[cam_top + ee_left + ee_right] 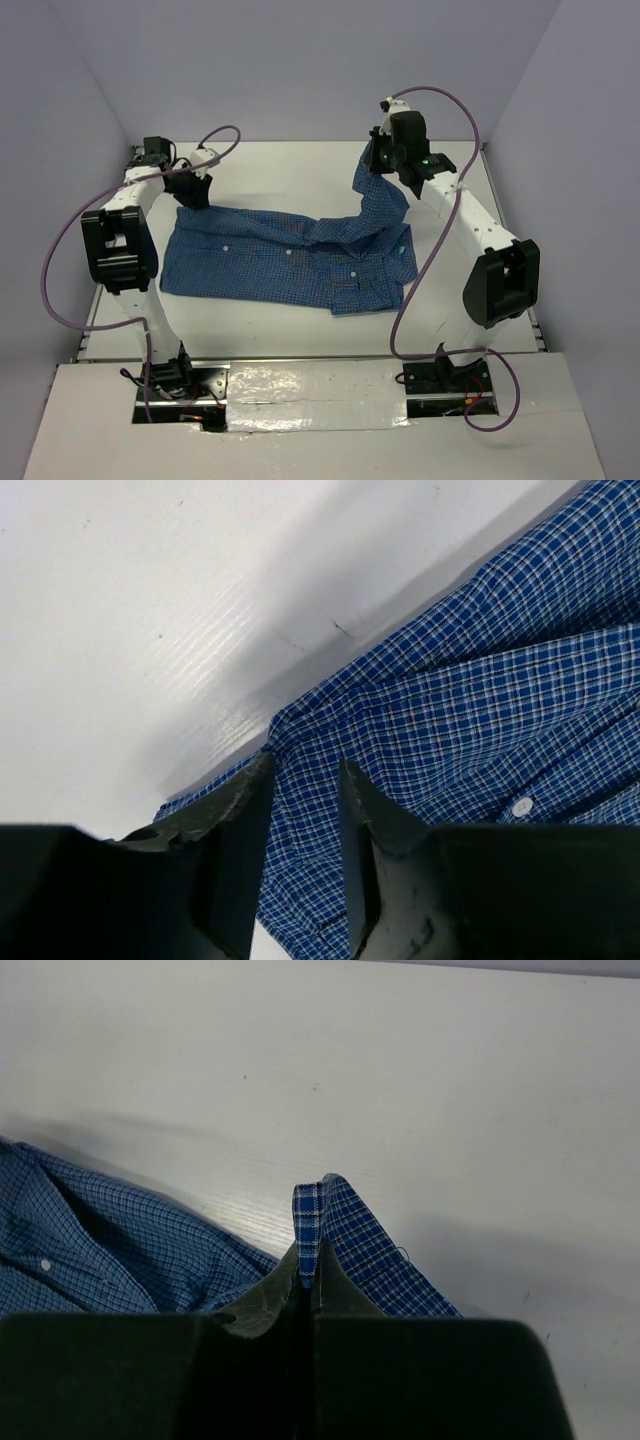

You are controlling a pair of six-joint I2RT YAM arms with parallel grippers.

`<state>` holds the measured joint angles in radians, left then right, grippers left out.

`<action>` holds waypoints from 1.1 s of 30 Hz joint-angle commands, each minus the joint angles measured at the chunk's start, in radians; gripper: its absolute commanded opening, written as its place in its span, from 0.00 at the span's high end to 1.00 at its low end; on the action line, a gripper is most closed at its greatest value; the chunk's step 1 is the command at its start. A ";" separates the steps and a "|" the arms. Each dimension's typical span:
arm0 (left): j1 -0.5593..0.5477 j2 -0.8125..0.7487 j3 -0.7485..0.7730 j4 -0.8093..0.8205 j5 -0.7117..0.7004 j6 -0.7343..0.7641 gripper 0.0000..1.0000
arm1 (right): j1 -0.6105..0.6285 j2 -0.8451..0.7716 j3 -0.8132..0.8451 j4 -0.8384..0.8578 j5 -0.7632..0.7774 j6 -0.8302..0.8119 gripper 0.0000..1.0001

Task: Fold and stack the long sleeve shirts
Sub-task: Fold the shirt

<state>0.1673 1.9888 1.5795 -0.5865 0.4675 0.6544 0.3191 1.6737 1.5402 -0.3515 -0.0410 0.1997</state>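
The shirt's far edge droops in loose folds toward the raised sleeve, so the robot's left gripper needs to pinch the shirt's corner (284, 730) and lift to pull that edge straight.
One long sleeve shirt (285, 262), blue finely checked with small white buttons, lies spread across the white table. My right gripper (378, 165) is shut on the end of a sleeve and holds it up above the table's far right, so the cloth hangs down to the shirt's body. In the right wrist view a strip of sleeve hem (310, 1222) sticks out between the closed fingertips of the gripper (308, 1272). My left gripper (190, 198) is low over the shirt's far left corner. In the left wrist view its jaws (305, 790) stand apart, with checked cloth (470, 710) showing between and beyond them.
The white table (290, 170) is boxed in by pale lavender walls (300, 70) at the back and sides. Purple cables (60, 270) loop from both arms. A foil-covered strip (320, 385) runs along the near edge between the arm bases.
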 commanded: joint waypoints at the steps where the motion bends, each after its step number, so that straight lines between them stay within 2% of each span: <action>1: 0.001 0.025 0.023 -0.027 0.019 0.014 0.57 | 0.011 -0.066 -0.012 0.028 0.006 -0.016 1.00; 5: 0.003 0.076 0.082 -0.081 -0.030 -0.004 0.75 | 0.011 -0.074 -0.020 0.028 0.007 -0.019 1.00; 7: 0.001 0.074 0.074 -0.066 -0.035 -0.001 0.69 | 0.011 -0.075 -0.017 0.026 0.010 -0.022 1.00; 8: 0.003 0.074 0.074 -0.059 -0.039 -0.009 0.57 | 0.011 -0.075 -0.017 0.026 0.012 -0.022 1.00; 11: 0.001 0.087 0.106 -0.049 -0.041 -0.030 0.49 | 0.011 -0.080 -0.017 0.026 0.010 -0.022 1.00; 33: 0.009 0.154 0.137 0.013 -0.076 -0.136 0.46 | 0.012 -0.089 -0.049 0.023 0.003 -0.017 1.00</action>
<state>0.1699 2.1250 1.6749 -0.5968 0.3939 0.5480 0.3210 1.6447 1.4975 -0.3527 -0.0402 0.1917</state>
